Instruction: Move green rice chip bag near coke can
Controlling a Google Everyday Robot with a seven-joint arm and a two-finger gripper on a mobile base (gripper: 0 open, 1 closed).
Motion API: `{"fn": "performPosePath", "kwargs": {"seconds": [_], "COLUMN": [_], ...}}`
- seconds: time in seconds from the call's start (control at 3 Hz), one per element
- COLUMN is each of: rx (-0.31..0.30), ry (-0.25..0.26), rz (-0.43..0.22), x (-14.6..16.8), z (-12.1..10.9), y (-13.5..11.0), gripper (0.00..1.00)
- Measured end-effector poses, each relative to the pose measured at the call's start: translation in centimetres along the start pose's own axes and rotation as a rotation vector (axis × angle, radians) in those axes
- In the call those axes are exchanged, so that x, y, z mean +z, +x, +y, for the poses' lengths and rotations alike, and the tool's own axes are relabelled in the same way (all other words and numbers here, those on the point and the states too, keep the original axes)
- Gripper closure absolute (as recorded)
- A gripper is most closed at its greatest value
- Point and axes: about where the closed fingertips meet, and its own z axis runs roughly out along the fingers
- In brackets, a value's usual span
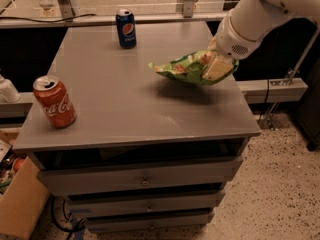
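Observation:
My gripper is going to the table's front edge with the green rice chip bag. It will let go of the bag near that edge, beside the red coke can [90, 116].
The green rice chip bag [186, 68] is lifted off the grey table top [125, 99] at its right side, with its shadow on the table below it. My gripper [216, 65] comes in from the upper right and is shut on the bag's right end. The red coke can [54, 102] stands upright near the table's front left corner, far to the left of the bag.
A dark blue Pepsi can [126, 28] stands at the back of the table. The table is a drawer cabinet [142, 179]. A cardboard box [20, 204] sits on the floor at the lower left. A rail [272, 89] runs to the right.

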Motion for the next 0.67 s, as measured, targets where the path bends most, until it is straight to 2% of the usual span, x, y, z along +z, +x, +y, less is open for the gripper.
{"fn": "performPosePath", "kwargs": {"seconds": [0.33,0.67], "rx": [-0.056,-0.113], "ry": [-0.034,-0.047], "rz": [-0.084,-0.168], "x": [-1.6,-1.8], "z": [4.3,9.0], "y": [-3.4,-6.8], "gripper": [1.0,1.0]}}
